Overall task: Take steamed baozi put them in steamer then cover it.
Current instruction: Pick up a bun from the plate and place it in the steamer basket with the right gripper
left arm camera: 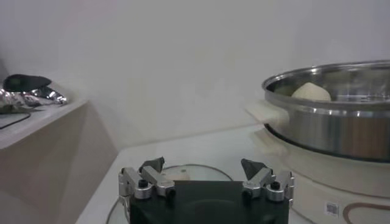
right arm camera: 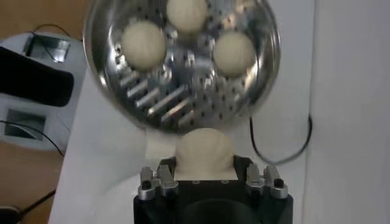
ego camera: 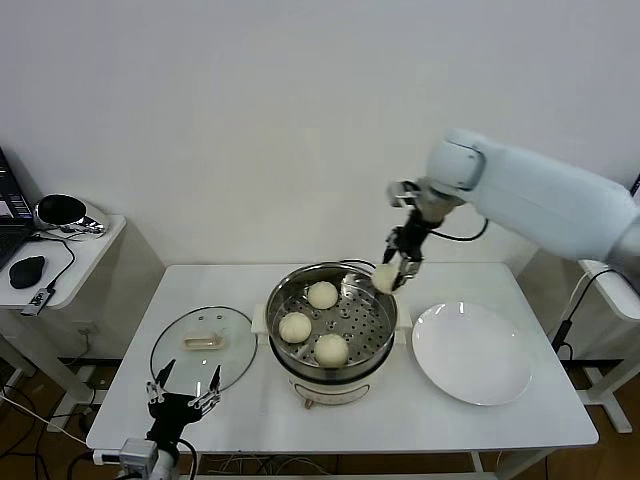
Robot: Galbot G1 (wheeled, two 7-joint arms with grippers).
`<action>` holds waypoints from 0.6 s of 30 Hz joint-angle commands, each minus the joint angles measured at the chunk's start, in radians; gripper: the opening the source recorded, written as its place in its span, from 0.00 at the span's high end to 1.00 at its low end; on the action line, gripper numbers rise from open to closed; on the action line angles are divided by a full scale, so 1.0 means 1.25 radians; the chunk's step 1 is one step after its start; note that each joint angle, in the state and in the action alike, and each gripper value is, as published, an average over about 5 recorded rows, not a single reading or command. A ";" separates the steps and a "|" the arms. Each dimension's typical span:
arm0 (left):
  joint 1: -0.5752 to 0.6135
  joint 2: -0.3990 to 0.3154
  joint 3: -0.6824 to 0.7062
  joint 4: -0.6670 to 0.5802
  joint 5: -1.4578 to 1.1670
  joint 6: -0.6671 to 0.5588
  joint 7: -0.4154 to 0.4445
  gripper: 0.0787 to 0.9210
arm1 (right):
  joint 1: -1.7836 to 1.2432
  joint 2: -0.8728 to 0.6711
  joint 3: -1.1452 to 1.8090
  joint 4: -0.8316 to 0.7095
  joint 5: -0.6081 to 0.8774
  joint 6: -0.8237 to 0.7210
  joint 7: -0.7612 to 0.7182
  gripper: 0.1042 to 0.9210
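Note:
The baozi, now held over the pot's far rim, will be let go by my right gripper on the empty part of the perforated tray [ego camera: 361,312] [right arm camera: 194,98] closest to the white plate.
The steamer [ego camera: 331,372] stands mid-table, its perforated tray [right arm camera: 183,97] holding three cream-white baozi [ego camera: 322,294] [ego camera: 295,327] [ego camera: 331,349]. My right gripper [ego camera: 393,276] hangs over the pot's far right rim, shut on a fourth baozi [ego camera: 384,278]; in the right wrist view this bun [right arm camera: 207,152] fills the gap between the jaws, just outside the tray's edge [right arm camera: 244,112]. My left gripper [ego camera: 184,392] is parked open at the table's front left, just short of the glass lid [ego camera: 203,345].
A white plate [ego camera: 472,352] lies to the right of the steamer. The steamer's black cord [right arm camera: 286,152] runs behind it. A side table [ego camera: 60,250] with a mouse and other gear stands at the far left.

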 commanded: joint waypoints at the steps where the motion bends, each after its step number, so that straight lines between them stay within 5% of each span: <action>1: 0.005 0.003 -0.004 -0.013 -0.007 0.000 0.000 0.12 | 0.001 0.177 -0.079 -0.074 0.033 -0.024 -0.005 0.40; 18: -0.003 -0.008 0.005 0.010 -0.005 0.000 -0.001 0.12 | -0.082 0.173 -0.072 -0.117 -0.102 0.010 0.005 0.40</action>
